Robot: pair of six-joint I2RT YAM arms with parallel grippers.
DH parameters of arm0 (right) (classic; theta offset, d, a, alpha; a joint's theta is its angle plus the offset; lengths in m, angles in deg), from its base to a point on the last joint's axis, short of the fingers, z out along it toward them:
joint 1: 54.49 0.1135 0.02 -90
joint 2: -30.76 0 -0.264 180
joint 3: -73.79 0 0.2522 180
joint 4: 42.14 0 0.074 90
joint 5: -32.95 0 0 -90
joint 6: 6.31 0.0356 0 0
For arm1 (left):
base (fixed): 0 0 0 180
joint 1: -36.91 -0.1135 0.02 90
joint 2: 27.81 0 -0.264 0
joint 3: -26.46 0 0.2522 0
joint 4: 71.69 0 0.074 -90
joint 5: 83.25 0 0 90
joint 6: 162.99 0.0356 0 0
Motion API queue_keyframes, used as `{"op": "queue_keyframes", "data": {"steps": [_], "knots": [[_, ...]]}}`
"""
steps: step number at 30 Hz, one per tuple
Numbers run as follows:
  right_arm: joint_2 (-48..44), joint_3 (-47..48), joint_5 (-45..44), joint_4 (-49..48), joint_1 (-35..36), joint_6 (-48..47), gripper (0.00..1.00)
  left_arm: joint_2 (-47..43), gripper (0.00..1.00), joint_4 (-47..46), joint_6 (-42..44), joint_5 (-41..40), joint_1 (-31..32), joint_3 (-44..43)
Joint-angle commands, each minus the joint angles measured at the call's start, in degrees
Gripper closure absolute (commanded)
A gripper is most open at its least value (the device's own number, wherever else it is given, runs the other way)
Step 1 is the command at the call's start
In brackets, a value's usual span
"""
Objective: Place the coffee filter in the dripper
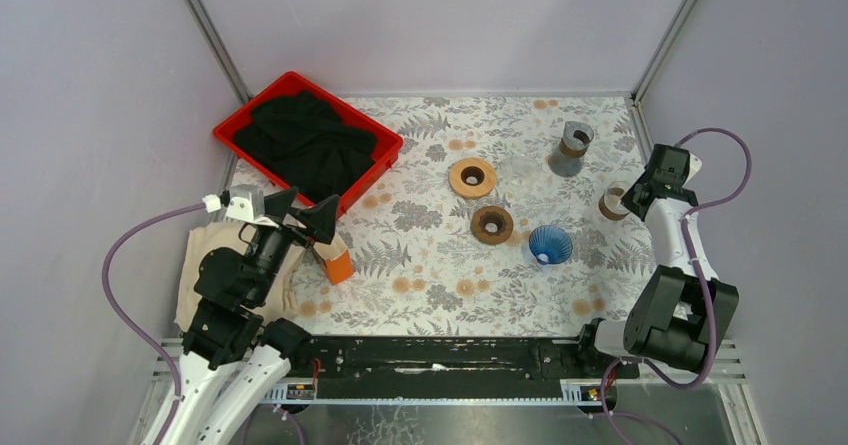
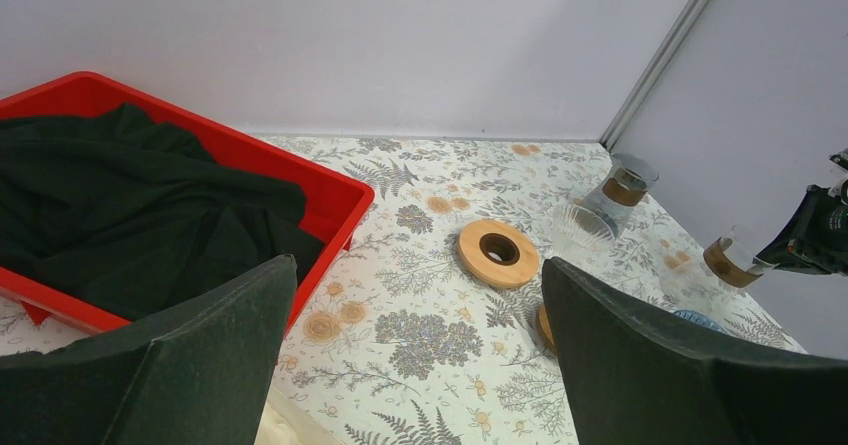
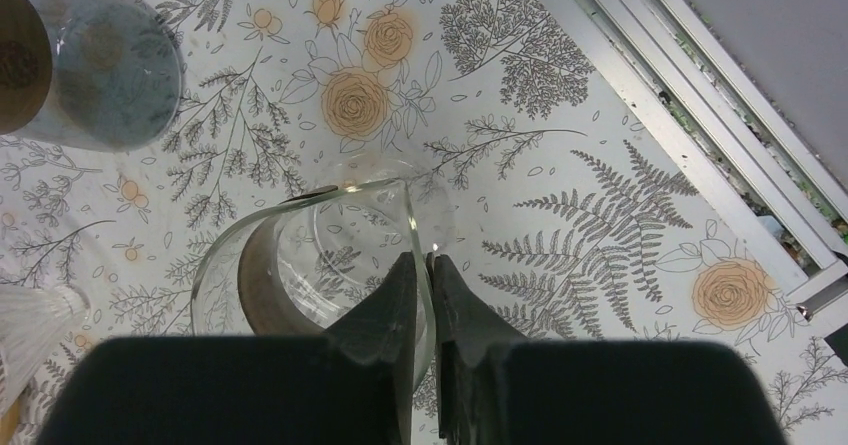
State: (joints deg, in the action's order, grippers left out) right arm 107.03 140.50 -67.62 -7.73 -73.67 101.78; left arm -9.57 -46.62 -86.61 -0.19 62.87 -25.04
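Note:
Next, my right gripper releases the clear glass cup on the table (image 1: 420,190) between the red tray and the lighter wooden ring. The cup is now at the table's edge.
My right gripper (image 3: 421,257) is shut on the thin rim of a clear glass cup with a brown collar (image 3: 262,265), one finger inside the wall and one outside. From above, the right gripper (image 1: 628,197) and the cup (image 1: 611,203) are at the table's right edge. A blue ribbed cone dripper (image 1: 550,244) stands left of it, apart. A clear ribbed cone (image 2: 580,227) stands further back. My left gripper (image 2: 418,263) is open and holds nothing; the left gripper (image 1: 305,205) hovers at the near left.
A red tray (image 1: 386,141) with black cloth is at the back left. Two wooden rings (image 1: 472,177) (image 1: 492,224) lie mid-table. A glass carafe with a brown collar (image 1: 572,148) stands at the back right. An orange box of paper coffee filters (image 1: 338,263) and a cream sheet (image 1: 195,280) lie by the left arm.

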Motion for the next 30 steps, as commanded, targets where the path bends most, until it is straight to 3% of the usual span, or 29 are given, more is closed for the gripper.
{"op": "queue_keyframes", "data": {"steps": [1, 6, 15, 30], "knots": [[-0.8, 2.7, 0.1, 0.6, -0.2, 0.3, 0.9, -0.2, 0.0, -0.1, 1.1, -0.9, 0.4, 0.7], [-2.2, 5.7, 0.2, 4.0, -0.1, 1.2, 1.0, 0.0, 0.0, -0.1, 1.0, -1.0, 0.4, 0.6], [-3.4, 12.3, 1.0, 8.7, 3.1, 2.5, 1.0, 0.4, 0.0, 0.0, 0.8, -1.3, 0.3, 0.6], [-0.5, 27.9, -3.5, 16.9, 24.9, 5.2, 1.0, 2.3, 0.0, 0.3, 0.3, -1.1, -0.4, 0.5]]}}
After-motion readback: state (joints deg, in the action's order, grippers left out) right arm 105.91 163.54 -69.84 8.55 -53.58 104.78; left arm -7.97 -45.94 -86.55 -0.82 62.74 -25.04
